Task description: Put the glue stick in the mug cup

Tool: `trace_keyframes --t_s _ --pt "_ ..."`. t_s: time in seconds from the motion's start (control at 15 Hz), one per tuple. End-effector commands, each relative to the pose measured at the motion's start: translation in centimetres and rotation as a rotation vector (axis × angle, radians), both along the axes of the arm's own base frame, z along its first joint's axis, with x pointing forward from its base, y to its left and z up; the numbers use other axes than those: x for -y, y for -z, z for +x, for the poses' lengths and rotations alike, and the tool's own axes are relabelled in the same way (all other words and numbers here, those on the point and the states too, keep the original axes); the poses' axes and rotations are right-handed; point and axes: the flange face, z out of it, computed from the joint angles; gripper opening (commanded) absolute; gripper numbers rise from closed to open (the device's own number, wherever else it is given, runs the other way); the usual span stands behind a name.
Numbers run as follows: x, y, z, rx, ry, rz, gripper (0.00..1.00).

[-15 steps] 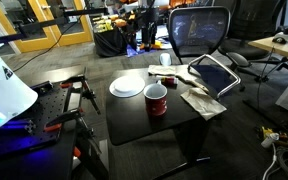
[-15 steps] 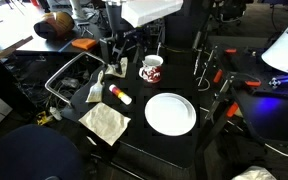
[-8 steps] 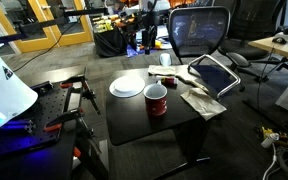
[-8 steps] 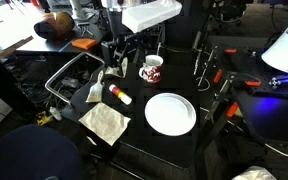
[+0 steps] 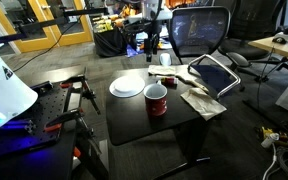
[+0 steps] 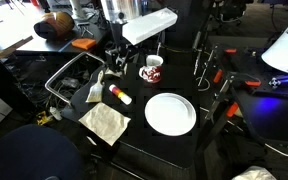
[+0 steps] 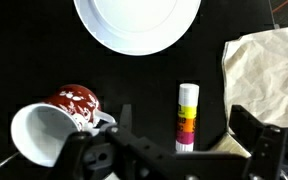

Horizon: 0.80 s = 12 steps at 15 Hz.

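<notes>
The pink-banded end of the glue stick point(image 5: 172, 81) point(image 7: 186, 140), beside the mug cup, is next for my gripper to go down to and close on.
The glue stick point(image 7: 187, 117) is white with yellow, orange and pink bands. It lies on the black table between the red mug cup point(image 7: 64, 118) and a crumpled napkin point(image 7: 259, 72). In an exterior view the glue stick point(image 6: 119, 95) lies near the table's edge and the mug cup point(image 6: 151, 69) stands upright just behind it. The mug cup also shows in an exterior view point(image 5: 156, 100). My gripper point(image 7: 186, 140) is open and empty. It hangs above the glue stick with one finger on each side and does not touch it. It also shows in an exterior view point(image 6: 118, 68).
A white plate point(image 6: 170, 113) lies beside the mug cup and also shows in the wrist view point(image 7: 136, 22). The napkin point(image 6: 104, 122) lies at a table corner. An office chair point(image 5: 199, 35) and a desk point(image 5: 216, 72) are beside the table. Red-handled clamps point(image 6: 216, 78) stand at the table's side.
The arm has come down toward the glue stick. The glue stick, mug cup and plate have not moved.
</notes>
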Motion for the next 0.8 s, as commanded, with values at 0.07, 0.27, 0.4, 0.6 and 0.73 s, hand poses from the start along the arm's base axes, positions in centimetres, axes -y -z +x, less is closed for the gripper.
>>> trace_keyframes --t_s 0.07,0.27,0.4,0.6,0.73 --pt "-0.3 3.2 1.6 0.030 0.026 -0.017 1.00" --pt "-0.6 5.1 2.3 0.055 0.036 -0.025 1.00" --pt "-0.8 6.1 2.6 0.054 0.050 -0.029 1.00" --pt "-1.1 7.3 3.1 0.053 0.058 -0.049 1.00" --pt "-1.0 8.0 3.4 0.056 0.074 -0.061 1.00"
